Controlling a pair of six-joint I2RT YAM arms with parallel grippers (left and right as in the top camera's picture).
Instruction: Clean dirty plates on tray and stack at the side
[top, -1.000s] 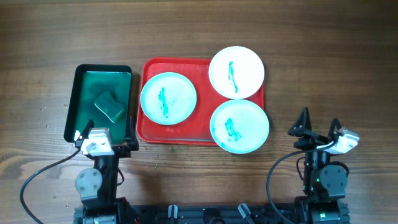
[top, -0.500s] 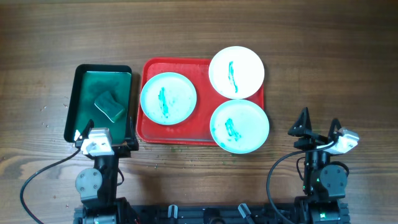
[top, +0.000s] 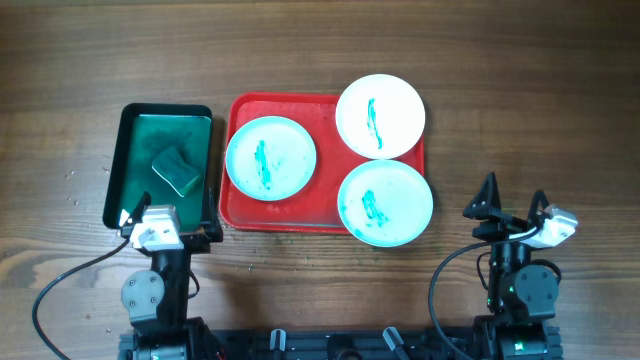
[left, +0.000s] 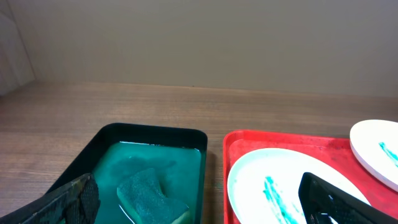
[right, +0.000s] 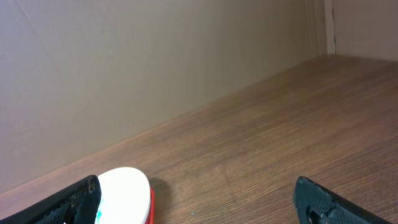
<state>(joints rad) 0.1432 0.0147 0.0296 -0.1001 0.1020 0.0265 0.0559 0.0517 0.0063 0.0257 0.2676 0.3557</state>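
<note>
Next, my left gripper moves to the middle of the green sponge (top: 176, 171) (left: 150, 198) in the dark green tray and closes there.
The red tray (top: 240, 205) lies mid-table with three white plates with teal smears: one at its left (top: 270, 157), one at the back right (top: 380, 115) overhanging the rim, one at the front right (top: 385, 202) overhanging the rim. My left gripper (top: 170, 222) is open and empty at the near left, just in front of the green tray. My right gripper (top: 513, 198) is open and empty at the near right, clear of the tray. The left wrist view shows the left plate (left: 273, 186) and the tray rim (left: 249, 138). The right wrist view shows a plate edge (right: 124, 193).
A dark green tray (top: 125, 150) holding teal water and a green sponge (top: 176, 171) stands left of the red tray; the sponge also shows in the left wrist view (left: 149, 196). Bare wooden table lies to the right of the red tray.
</note>
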